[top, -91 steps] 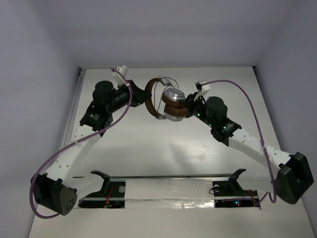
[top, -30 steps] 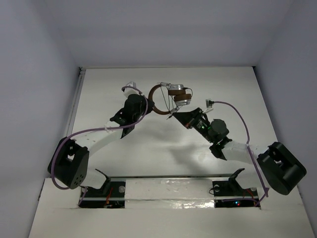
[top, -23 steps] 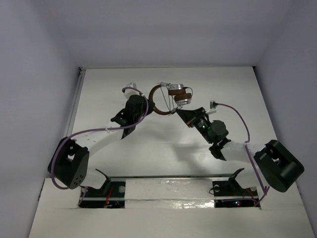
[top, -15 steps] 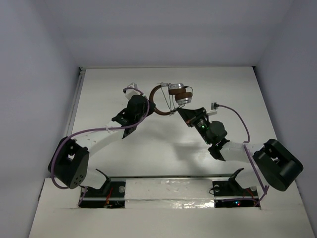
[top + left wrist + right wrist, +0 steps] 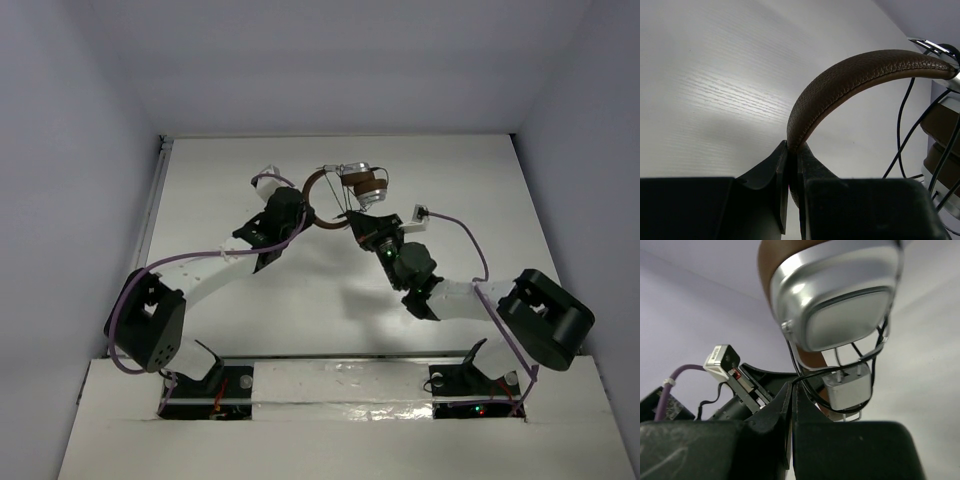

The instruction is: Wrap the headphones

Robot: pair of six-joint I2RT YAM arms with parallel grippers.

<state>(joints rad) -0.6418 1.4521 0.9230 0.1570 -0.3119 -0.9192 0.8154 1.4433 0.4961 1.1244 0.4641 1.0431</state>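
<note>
My left gripper is going to let go of the headphones on the far middle of the table (image 5: 353, 194), a little short of the back wall.
The headphones (image 5: 352, 190) hang above the far middle of the table, held between both arms. My left gripper (image 5: 300, 212) is shut on the brown headband (image 5: 850, 80); its jaws pinch the band near its middle (image 5: 792, 150). My right gripper (image 5: 356, 222) is shut on the thin dark cable (image 5: 812, 377), just below the shiny silver earcup (image 5: 840, 305). The cable loops around the earcups and the silver yoke block (image 5: 847, 387). The brown ear pads (image 5: 366, 185) sit between the cups.
Purple arm cables (image 5: 190, 262) trail along both arms. The left arm's wrist camera housing (image 5: 722, 357) shows behind the headphones in the right wrist view. A metal strip with two black mounts (image 5: 345, 355) runs along the near edge. White walls enclose the table (image 5: 240, 310).
The right gripper has moved left and closer under the earcups, its arm folding in. The headphones have turned slightly, earcups shifting up and right. The left gripper keeps its hold on the headband.
</note>
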